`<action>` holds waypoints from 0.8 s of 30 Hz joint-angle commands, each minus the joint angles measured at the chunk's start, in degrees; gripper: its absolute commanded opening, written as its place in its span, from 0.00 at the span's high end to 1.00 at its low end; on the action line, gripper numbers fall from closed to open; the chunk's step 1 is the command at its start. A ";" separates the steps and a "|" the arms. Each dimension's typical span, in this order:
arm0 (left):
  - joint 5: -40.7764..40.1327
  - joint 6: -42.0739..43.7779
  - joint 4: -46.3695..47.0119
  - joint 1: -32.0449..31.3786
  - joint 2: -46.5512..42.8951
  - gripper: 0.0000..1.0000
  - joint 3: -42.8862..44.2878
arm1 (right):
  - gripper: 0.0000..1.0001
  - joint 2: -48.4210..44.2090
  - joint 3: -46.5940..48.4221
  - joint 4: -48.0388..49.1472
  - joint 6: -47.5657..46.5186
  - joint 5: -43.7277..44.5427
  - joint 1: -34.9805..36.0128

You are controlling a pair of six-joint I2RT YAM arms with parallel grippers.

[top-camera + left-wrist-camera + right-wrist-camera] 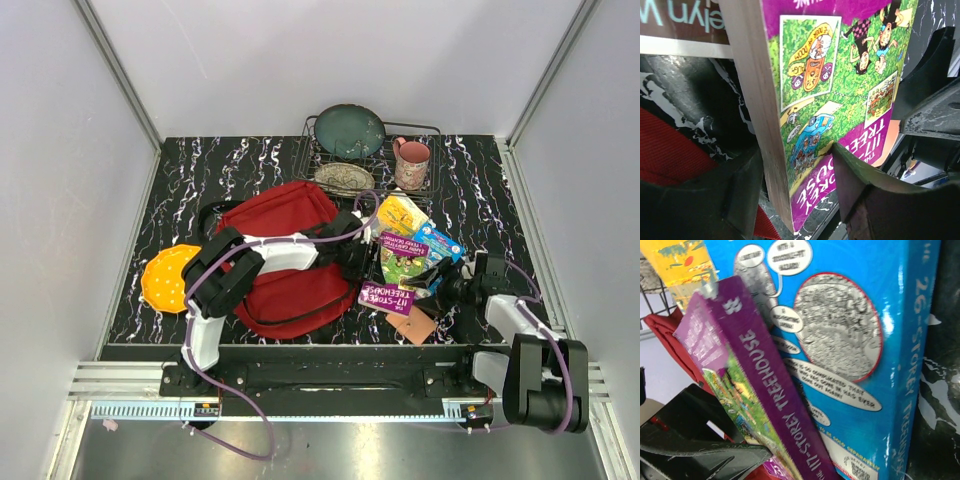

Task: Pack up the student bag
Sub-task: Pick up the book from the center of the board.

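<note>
The Treehouse book's purple spine [774,382] leans on the blue book while my left gripper holds its page edge, so my left gripper should lift the book next and bring it over the red bag.
The red student bag [285,262] lies flat left of centre, and its fabric shows in the left wrist view [670,155]. My left gripper [356,256] reaches over the bag and is closing on a green and purple Treehouse book [840,90], one finger on the page edge, the other finger [865,190] on the cover. My right gripper [447,284] sits at the right side of the book pile. Its wrist view shows the purple book spine [775,385] leaning on a blue book [860,340]. Only one finger [705,455] shows there.
Several books lie in a loose pile right of the bag: a yellow one [400,212], a blue one [446,244], a purple one [388,297]. A wire rack [312,148] behind holds two plates and a pink mug [411,163]. An orange disc [168,277] lies left.
</note>
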 commanded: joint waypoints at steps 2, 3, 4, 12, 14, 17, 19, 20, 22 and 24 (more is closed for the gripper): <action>4.40 -1.45 1.90 -0.47 -0.02 0.49 -1.68 | 0.31 4.71 -1.61 11.40 3.94 0.03 1.73; 4.84 -1.72 2.42 -0.55 -0.11 0.52 -1.94 | 0.32 5.15 -1.87 13.42 4.90 -0.32 1.73; 5.54 -2.15 3.56 -0.55 -0.46 0.53 -2.21 | 0.33 5.50 -2.39 14.57 5.35 -0.67 1.90; 7.57 -3.56 6.03 -0.55 -0.20 0.69 -2.56 | 0.28 -0.99 -0.72 6.40 3.41 7.07 2.25; 8.27 -4.18 6.65 -0.55 0.24 0.71 -2.56 | 0.36 -1.87 -2.57 10.52 5.26 4.44 2.25; 9.41 -5.06 8.23 -0.55 -0.19 0.72 -2.82 | 0.46 -1.44 -3.10 15.89 6.58 1.71 2.25; 10.55 -5.85 9.98 -0.55 -1.07 0.73 -3.44 | 0.46 -1.00 -2.58 16.60 6.41 0.73 2.25; 10.99 -6.02 10.68 -0.55 -1.34 0.73 -3.79 | 0.47 -1.00 -2.31 17.13 6.32 -0.14 2.25; 11.96 -6.90 12.26 -0.55 -2.39 0.73 -4.40 | 0.57 -1.17 -1.87 17.92 6.84 -1.02 2.25; 12.31 -7.08 12.54 -0.55 -3.18 0.74 -4.49 | 0.70 -1.61 -1.61 19.15 7.72 -2.52 2.25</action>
